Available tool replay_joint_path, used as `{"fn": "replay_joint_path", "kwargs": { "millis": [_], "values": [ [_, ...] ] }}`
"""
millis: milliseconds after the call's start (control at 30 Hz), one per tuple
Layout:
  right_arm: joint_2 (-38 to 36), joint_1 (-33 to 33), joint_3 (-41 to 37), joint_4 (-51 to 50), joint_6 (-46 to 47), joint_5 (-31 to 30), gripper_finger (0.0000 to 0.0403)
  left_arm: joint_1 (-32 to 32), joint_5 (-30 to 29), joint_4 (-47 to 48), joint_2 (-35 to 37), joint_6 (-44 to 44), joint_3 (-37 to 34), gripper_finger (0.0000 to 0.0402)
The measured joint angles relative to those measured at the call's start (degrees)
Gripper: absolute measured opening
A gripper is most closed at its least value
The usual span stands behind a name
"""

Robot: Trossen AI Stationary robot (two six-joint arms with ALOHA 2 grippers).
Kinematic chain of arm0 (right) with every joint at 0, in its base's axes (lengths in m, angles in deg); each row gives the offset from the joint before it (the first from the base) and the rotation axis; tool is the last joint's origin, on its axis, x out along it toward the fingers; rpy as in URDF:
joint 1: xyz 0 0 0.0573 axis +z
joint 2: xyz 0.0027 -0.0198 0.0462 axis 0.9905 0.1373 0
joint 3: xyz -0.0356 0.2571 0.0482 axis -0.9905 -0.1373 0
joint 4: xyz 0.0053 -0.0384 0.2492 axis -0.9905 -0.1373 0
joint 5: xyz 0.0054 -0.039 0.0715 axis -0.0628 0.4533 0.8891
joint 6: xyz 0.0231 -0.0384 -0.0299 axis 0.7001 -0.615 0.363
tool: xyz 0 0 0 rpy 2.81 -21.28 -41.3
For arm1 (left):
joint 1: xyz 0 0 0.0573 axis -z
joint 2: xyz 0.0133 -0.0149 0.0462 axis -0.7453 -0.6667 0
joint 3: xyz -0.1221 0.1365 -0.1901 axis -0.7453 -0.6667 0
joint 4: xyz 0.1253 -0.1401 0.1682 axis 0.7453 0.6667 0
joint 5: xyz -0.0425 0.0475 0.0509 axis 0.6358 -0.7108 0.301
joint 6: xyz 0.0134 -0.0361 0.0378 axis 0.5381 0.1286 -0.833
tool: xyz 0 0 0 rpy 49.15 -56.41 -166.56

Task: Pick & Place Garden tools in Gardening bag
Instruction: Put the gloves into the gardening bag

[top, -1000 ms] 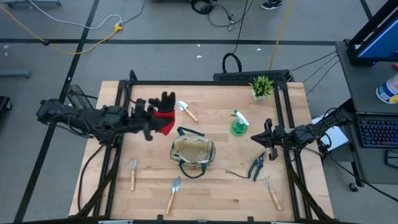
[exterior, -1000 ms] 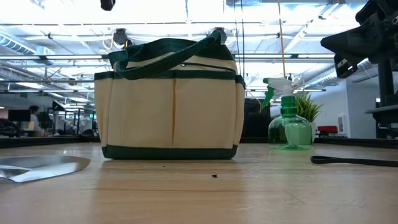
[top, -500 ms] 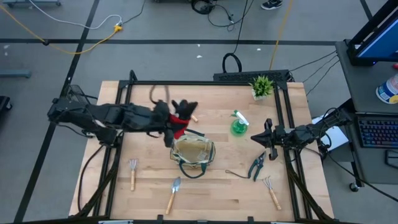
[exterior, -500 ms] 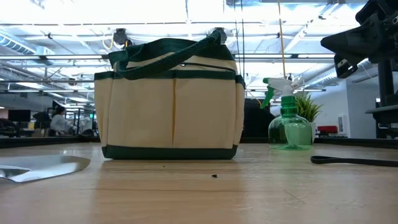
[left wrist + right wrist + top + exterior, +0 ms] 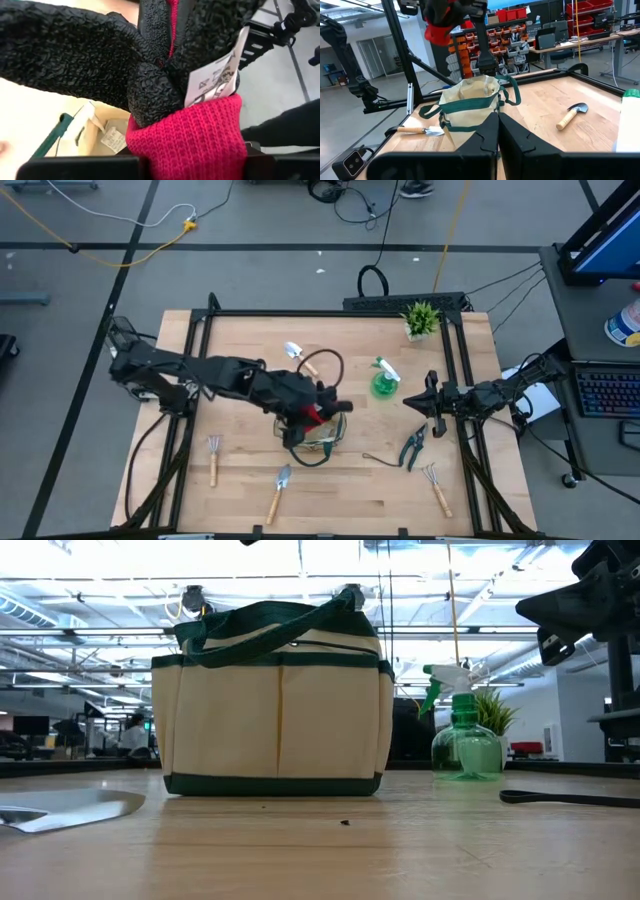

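Observation:
I need to use my left gripper to release the red-and-black gloves inside the gardening bag's open top, between its green handles [image 5: 317, 426] [image 5: 116, 136].
My left gripper [image 5: 318, 414] is shut on a pair of red-and-black gloves [image 5: 165, 75] directly above the open beige-and-green gardening bag [image 5: 312, 432]. The right wrist view shows the gloves [image 5: 445, 20] well clear of the bag [image 5: 470, 100]. My right gripper [image 5: 430, 406] waits at the table's right side, shut and empty. On the table lie a trowel [image 5: 300, 358], a fork-rake [image 5: 213, 459], a second trowel [image 5: 278, 491], teal shears [image 5: 413, 448] and another fork-rake [image 5: 436, 486]. A green spray bottle [image 5: 383, 381] stands upright. My left gripper holds the gloves by their red knit cuff [image 5: 192, 135], pinched between its two fingers; the fingertips themselves are hidden under the cuff. The black glove fingers [image 5: 75, 50] stick out beyond the gripper. The gloves are lifted clear, above the bag's open top.
A small potted plant [image 5: 421, 318] stands at the far right corner. A black frame [image 5: 330, 312] rims the table. In the low view the bag [image 5: 275, 705] stands upright, with the spray bottle [image 5: 462, 730] to its right.
My left gripper has carried the gloves from the table's far left toward the right and the near edge. It now hangs over the bag's open top, and the gloves have stayed lifted clear throughout.

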Motion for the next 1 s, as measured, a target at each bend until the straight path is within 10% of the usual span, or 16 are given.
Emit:
{"fn": "replay_joint_path", "kwargs": {
  "millis": [1000],
  "values": [
    [0.0, 0.0, 0.0, -0.1, 0.4, 0.0, 0.0000, 1.5, -8.4, -4.4, -4.5, -0.6, -10.9, 0.0078]
  ]
}}
